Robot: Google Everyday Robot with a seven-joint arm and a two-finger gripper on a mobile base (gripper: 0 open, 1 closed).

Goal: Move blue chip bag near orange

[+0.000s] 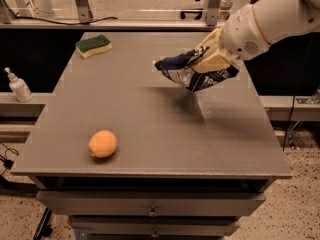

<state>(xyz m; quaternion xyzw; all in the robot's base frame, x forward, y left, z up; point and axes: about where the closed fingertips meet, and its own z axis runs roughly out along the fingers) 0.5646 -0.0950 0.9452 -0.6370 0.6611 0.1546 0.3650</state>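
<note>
Next, I set the blue chip bag on the grey table (140,122) close beside the orange, toward the table's middle, with my gripper.
The blue chip bag (192,72) is a crinkled navy foil bag with white lettering. It hangs in the air above the right half of the grey table (150,114), tilted with one end pointing left. My gripper (210,59) comes in from the upper right on a white arm and is shut on the bag's upper edge. The orange (103,143) lies on the table near the front left edge, well apart from the bag, down and to the left of it.
A green-and-yellow sponge (93,45) lies at the table's back left corner. A white pump bottle (19,85) stands on a lower ledge left of the table. Drawers (150,211) sit under the table's front edge.
</note>
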